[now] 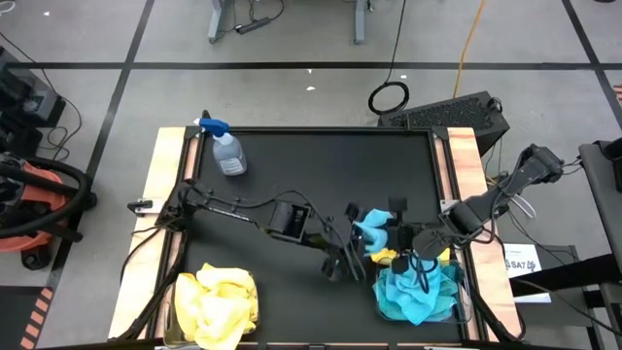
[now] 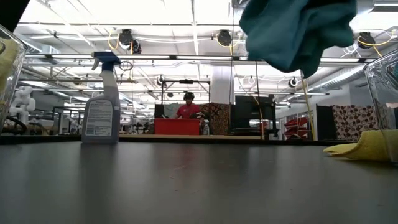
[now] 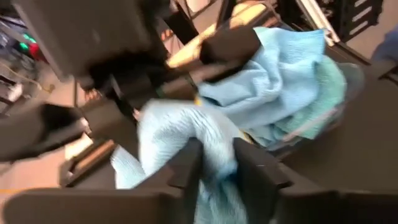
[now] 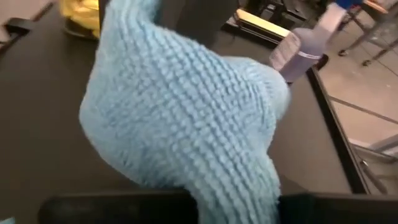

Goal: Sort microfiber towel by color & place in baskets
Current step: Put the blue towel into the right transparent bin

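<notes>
The robot's right gripper needs to release the turquoise towel, now hanging in the air between both grippers, on top of the turquoise towels in their basket [image 1: 408, 288].
A turquoise microfiber towel [image 1: 369, 226] hangs in the air between my two grippers, above the table's near right part; in the low view the towel [image 2: 298, 28] is clear of the table. My left gripper [image 1: 352, 245] comes at it from the table's left and my right gripper [image 1: 394, 233] from the right, both shut on it. A yellow towel [image 1: 385, 257] lies flat on the table beside the right basket [image 1: 463, 292], which holds turquoise towels. The left basket [image 1: 173, 309] holds yellow towels. My left gripper pinches a bunched fold of the turquoise towel [image 3: 216, 163] between its two fingers [image 3: 186, 168], slanting down from the table's left. The rest of the towel bulges away past the fingers, clear of the table. My right gripper pinches another part of the same towel [image 4: 239, 186] between its fingers, at the bottom of its wrist view, slanting down from the table's right. The cloth swells out in a crumpled mass in front of the fingers; how many layers are held does not show.
A clear spray bottle [image 1: 225, 151] with a blue trigger stands at the table's far left. Wooden strips [image 1: 163, 185] run along the table's left and right sides. Bare black table [image 1: 321, 175] lies between the bottle and the grippers.
</notes>
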